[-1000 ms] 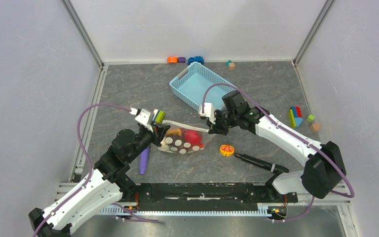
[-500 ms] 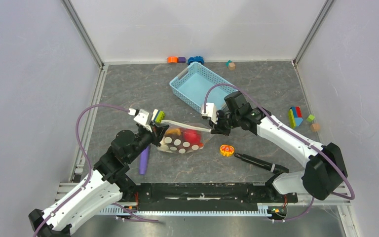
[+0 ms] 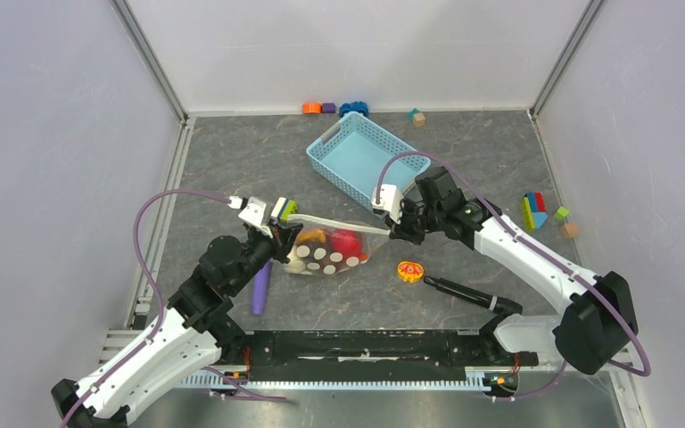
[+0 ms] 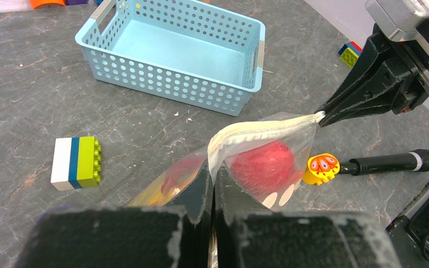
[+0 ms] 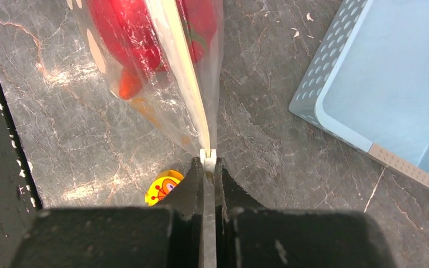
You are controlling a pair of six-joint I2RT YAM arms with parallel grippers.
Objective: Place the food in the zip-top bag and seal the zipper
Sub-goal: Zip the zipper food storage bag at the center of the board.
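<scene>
My right gripper is holding the zip-top bag. It will let go of the bag on the table (image 3: pixel 336 252) (image 5: pixel 209 12) between the purple stick and the yellow-orange toy disc.
The zip-top bag (image 3: pixel 325 253), clear with white dots, hangs between both grippers just above the table. Inside it is the food: a red tomato (image 3: pixel 347 241) (image 4: pixel 265 166) and red, orange and yellow pieces (image 4: pixel 173 177) (image 5: pixel 127 84). The zipper (image 3: pixel 339 222) (image 4: pixel 260 130) (image 5: pixel 183 75) runs as one pale strip, pulled taut from gripper to gripper. My left gripper (image 3: pixel 284 234) (image 4: pixel 213 180) is shut on the strip's left end. My right gripper (image 3: pixel 392 229) (image 5: pixel 208 163) is shut on its right end, at a small white tab.
A light-blue basket (image 3: pixel 361 160) (image 4: pixel 173 50) (image 5: pixel 380 84) stands behind the bag. A yellow-orange toy disc (image 3: pixel 409 271) (image 4: pixel 321 168) and a black stick (image 3: pixel 468 294) lie to the right. A purple stick (image 3: pixel 260 290) lies left, with a striped block (image 4: pixel 77 162) near it. More blocks (image 3: pixel 540 211) lie far right.
My right gripper has drawn a little to the right along the bag's mouth, pulling the strip straighter. The left gripper has moved a little to the left.
</scene>
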